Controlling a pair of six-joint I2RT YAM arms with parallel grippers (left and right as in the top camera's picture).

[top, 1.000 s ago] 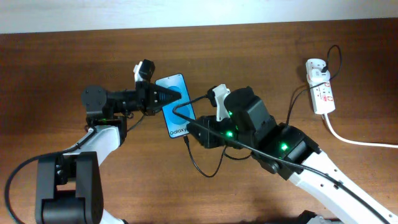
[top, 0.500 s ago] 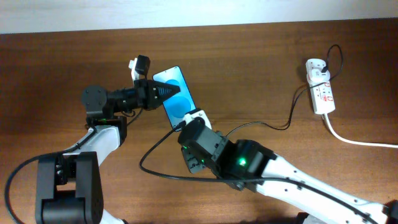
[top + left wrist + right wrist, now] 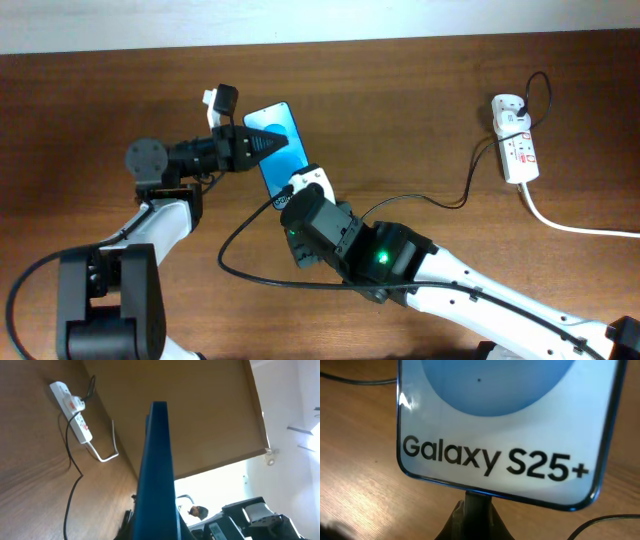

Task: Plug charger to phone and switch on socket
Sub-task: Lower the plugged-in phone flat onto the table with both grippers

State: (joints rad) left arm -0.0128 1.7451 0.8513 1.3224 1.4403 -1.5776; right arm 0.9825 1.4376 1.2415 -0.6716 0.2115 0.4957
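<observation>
The left gripper needs to release the phone flat on the wooden table (image 3: 323, 195) under the tip of the right gripper.
The phone (image 3: 280, 150) has a bright blue screen and is held by its left side in my shut left gripper (image 3: 258, 144). The left wrist view shows it edge-on (image 3: 157, 460). My right gripper (image 3: 297, 192) is shut on the charger plug tip (image 3: 479, 499), which touches the middle of the phone's bottom edge (image 3: 495, 491). The black charger cable (image 3: 440, 203) runs from the plug in a loop over the table to the socket (image 3: 516, 142), a white power strip with red switches at the far right, also seen in the left wrist view (image 3: 74, 410).
A thick white cord (image 3: 575, 227) leaves the power strip toward the right edge. The cable's slack loop (image 3: 240, 268) lies on the wooden table (image 3: 400, 110) in front of my right arm. A pale wall borders the table's far edge.
My right arm swung left and brought the plug up to the phone's bottom edge. My left gripper shifted the phone slightly up and left.
</observation>
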